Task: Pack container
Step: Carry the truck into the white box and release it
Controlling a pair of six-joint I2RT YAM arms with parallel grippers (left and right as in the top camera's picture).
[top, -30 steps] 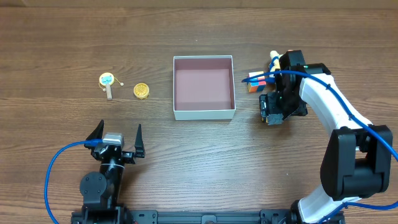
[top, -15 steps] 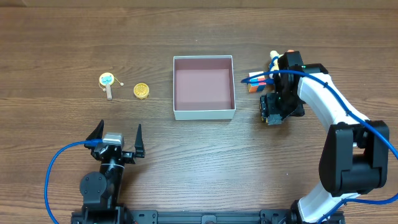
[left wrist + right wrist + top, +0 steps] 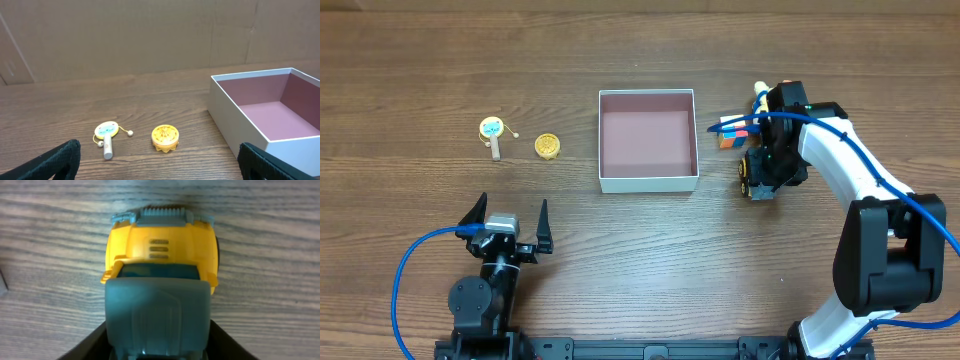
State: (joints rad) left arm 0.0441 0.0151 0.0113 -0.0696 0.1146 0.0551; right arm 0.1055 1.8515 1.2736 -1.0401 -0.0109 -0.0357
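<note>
My right gripper will let go of the teal toy truck, and it will go in the container's near corner on the block toy's side (image 3: 668, 160).
The container (image 3: 648, 182), a shallow white-walled box with a mauve-pink inside, sits mid-table and holds nothing; its near wall (image 3: 235, 120) shows at the right of the left wrist view. Just right of it, my right gripper (image 3: 758, 180) points down over a yellow and teal toy truck (image 3: 751, 168). In the right wrist view both dark fingers press the teal sides of the truck (image 3: 160, 250), which stands on the wood, so the right gripper (image 3: 159, 347) is shut on it. My left gripper (image 3: 508, 212) rests wide open near the front edge, its fingers (image 3: 55, 162) holding nothing.
A yellow round toy (image 3: 548, 146) and a small rattle drum with a handle (image 3: 493, 133) lie left of the container. A blue, red and orange block toy (image 3: 733, 131) and a small yellow item (image 3: 758, 98) lie behind my right gripper.
My right gripper's jaws have closed in onto the toy truck's sides. The left arm and the other toys have not moved.
</note>
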